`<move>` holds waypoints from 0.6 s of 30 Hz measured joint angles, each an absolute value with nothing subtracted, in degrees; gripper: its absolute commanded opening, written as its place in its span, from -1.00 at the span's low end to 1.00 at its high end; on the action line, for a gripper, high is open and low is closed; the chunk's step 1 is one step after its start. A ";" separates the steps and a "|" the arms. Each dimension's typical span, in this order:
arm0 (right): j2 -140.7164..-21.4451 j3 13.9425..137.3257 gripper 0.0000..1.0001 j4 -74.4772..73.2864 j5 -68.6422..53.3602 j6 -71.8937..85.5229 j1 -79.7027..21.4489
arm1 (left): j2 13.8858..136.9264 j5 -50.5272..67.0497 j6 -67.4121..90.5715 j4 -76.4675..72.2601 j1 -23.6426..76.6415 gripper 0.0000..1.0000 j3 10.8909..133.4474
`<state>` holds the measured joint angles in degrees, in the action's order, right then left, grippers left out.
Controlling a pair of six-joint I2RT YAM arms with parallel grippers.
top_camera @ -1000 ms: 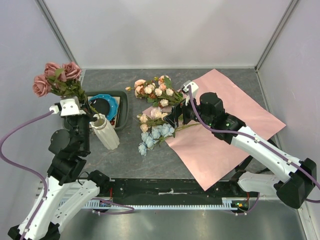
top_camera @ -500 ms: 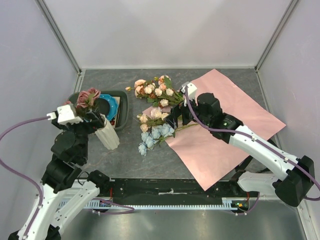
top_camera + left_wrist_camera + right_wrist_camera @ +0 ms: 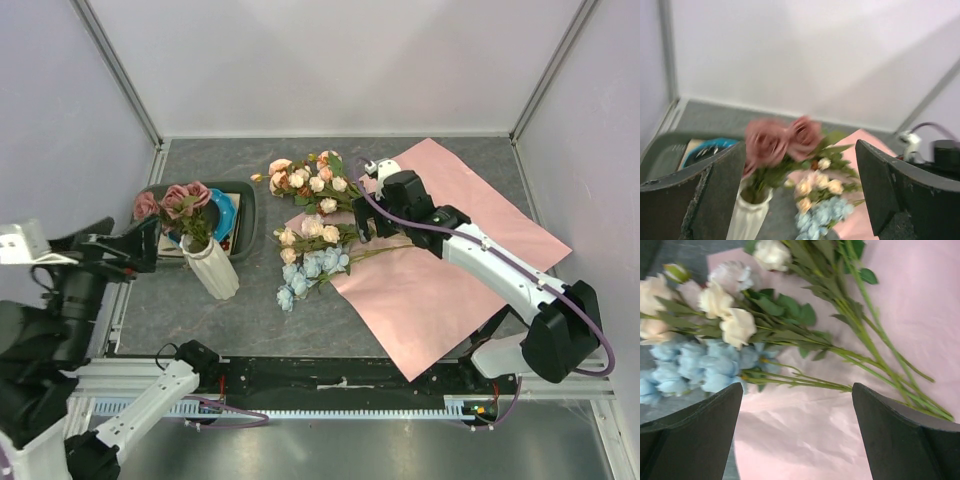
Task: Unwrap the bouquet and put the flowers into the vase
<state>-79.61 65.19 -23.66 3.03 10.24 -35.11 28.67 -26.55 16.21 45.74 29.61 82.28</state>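
Note:
My right gripper is going to close just below the leaves on the stem [image 3: 374, 221] [image 3: 856, 320] of the cream flowers that lie among the peach flowers.
The white ribbed vase [image 3: 212, 268] stands by the tray with dusty pink-mauve roses [image 3: 178, 200] in it, also seen in the left wrist view as vase [image 3: 747, 220] and roses [image 3: 782, 142]. My left gripper [image 3: 152, 248] is open, empty and drawn back to the vase's left. The bouquet is undone: its pink paper [image 3: 450, 270] lies flat. Peach flowers [image 3: 305, 178], cream flowers [image 3: 308, 232] and blue flowers [image 3: 308, 272] lie at the paper's left edge. My right gripper [image 3: 365, 225] hovers open over their green stems [image 3: 840, 352], holding nothing.
A dark green tray [image 3: 246, 215] with a blue-rimmed object [image 3: 222, 205] sits behind the vase. White walls and metal posts close in the grey table on three sides.
My left gripper lowered the mauve roses into the vase, opened, and pulled away to the left. The right gripper shifted a little toward the back over the stems.

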 measured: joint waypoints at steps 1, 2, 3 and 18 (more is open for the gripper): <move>-79.70 65.28 0.94 -24.45 3.86 9.67 -34.57 | 29.91 -24.69 15.53 45.65 29.58 0.91 85.30; -79.72 65.30 0.86 -25.34 4.69 8.80 -34.00 | 31.94 -21.56 14.74 45.74 29.61 0.91 89.25; -79.72 65.30 0.81 -25.91 5.28 7.60 -33.45 | 33.71 -18.70 14.22 45.12 29.61 0.89 91.96; -97.12 67.72 -0.21 -22.74 8.23 -8.45 -24.77 | 61.12 35.24 20.45 31.03 29.58 0.63 80.44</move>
<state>-97.12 67.72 -22.74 8.23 -8.45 -24.77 61.12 35.24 20.45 31.03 29.58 80.44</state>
